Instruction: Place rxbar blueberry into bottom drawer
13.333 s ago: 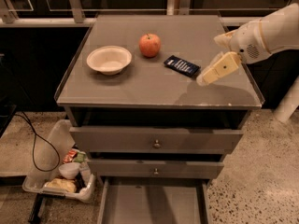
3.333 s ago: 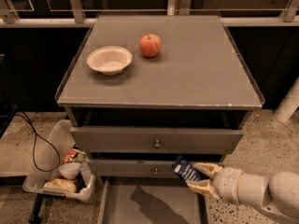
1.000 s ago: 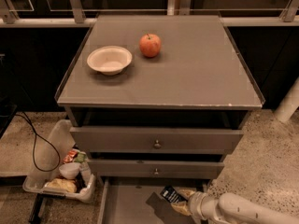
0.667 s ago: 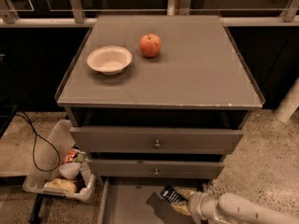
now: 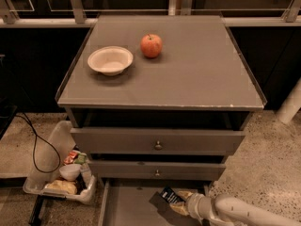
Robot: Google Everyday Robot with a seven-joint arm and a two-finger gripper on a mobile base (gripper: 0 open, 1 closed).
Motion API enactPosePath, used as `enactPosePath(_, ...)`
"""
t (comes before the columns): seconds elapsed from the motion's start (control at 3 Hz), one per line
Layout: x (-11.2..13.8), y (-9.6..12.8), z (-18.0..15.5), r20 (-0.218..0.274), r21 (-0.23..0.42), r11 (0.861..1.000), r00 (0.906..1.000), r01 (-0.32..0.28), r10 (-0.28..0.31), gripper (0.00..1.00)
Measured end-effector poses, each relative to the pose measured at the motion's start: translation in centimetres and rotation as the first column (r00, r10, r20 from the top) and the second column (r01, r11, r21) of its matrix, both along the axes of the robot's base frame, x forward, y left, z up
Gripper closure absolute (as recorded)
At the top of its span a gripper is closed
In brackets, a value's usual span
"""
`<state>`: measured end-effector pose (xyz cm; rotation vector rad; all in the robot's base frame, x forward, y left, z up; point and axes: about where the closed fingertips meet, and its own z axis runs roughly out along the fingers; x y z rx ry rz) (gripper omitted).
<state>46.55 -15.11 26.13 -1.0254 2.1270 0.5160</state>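
Note:
The robot's gripper should release the rxbar blueberry on the inside of the bottom drawer, in line with the round knob (image 5: pixel 162 202) above.
The rxbar blueberry (image 5: pixel 167 194), a dark navy bar with white lettering, is held tilted just above the floor of the open bottom drawer (image 5: pixel 127 208) at its right side. My gripper (image 5: pixel 178 203) reaches in from the lower right and is shut on the bar's right end. Whether the bar touches the drawer floor is hard to tell.
A red-orange apple (image 5: pixel 151 45) and a white bowl (image 5: pixel 110 60) sit on the cabinet top. The two upper drawers, each with a round knob (image 5: pixel 158 145), are shut. A clear bin of snacks (image 5: pixel 61 178) and a black cable (image 5: pixel 35 145) lie on the floor at left.
Over the last second the gripper and bar have hardly moved. Earlier the bar was taken from the cabinet top and carried down into the open bottom drawer.

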Motion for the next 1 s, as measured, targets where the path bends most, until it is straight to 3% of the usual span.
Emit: enactPosePath(1.0, 2.1, 3.0, -9.4, 0.026, 0.036, 0.999, 0.9994, -0.022, 0.021, 1.0)
